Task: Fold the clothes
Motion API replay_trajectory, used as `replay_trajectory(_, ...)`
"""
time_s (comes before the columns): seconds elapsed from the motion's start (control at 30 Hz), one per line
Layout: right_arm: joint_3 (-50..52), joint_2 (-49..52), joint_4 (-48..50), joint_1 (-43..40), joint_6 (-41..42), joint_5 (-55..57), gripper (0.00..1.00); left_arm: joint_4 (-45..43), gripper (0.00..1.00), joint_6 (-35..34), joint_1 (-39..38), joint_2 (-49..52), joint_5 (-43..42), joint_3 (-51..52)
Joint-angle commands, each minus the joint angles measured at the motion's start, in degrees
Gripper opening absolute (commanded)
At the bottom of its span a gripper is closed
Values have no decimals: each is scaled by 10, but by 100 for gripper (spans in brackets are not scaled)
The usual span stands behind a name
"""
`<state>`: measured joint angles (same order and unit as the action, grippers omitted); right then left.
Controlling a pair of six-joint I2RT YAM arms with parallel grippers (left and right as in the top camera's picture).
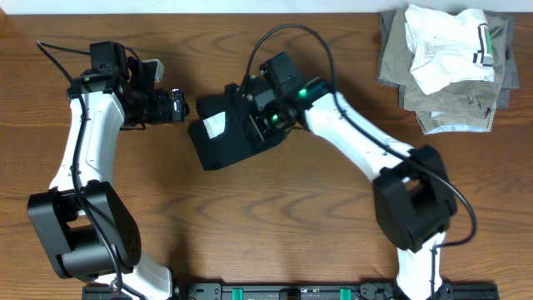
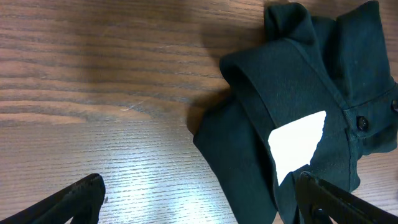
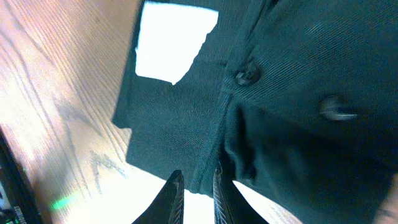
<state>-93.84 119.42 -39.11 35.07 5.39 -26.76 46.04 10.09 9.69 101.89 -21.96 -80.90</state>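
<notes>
The black garment is lying bunched far from the folded pile, so next my right gripper grabs the garment's buttoned corner [image 1: 280, 138] and pulls it closer before folding.
The black garment [image 1: 221, 150] lies bunched and partly folded at the table's middle, with a white tag [image 1: 215, 125] on top. It fills the right of the left wrist view [image 2: 280, 106], and its buttons show in the right wrist view [image 3: 280, 93]. My left gripper [image 1: 177, 106] is open just left of the garment. One of its fingers is over bare wood and the other over the cloth's edge [image 2: 202, 205]. My right gripper [image 1: 254, 112] is above the garment. Its fingers [image 3: 194, 193] are nearly closed on nothing, in the air above the cloth.
A pile of folded clothes sits at the back right corner: a white garment with striped trim [image 1: 445, 46] on olive-grey garments [image 1: 454, 112]. Bare wood table [image 1: 275, 225] lies in front of and around the black garment.
</notes>
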Motion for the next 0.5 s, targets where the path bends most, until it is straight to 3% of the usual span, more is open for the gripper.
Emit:
replay_trajectory(0.0, -1, 40, 2, 6, 28, -7, 15, 0, 98, -8, 2, 7, -5, 3)
replay_trajectory(0.47, -1, 54, 0, -83, 70, -5, 18, 0, 98, -8, 2, 7, -5, 3)
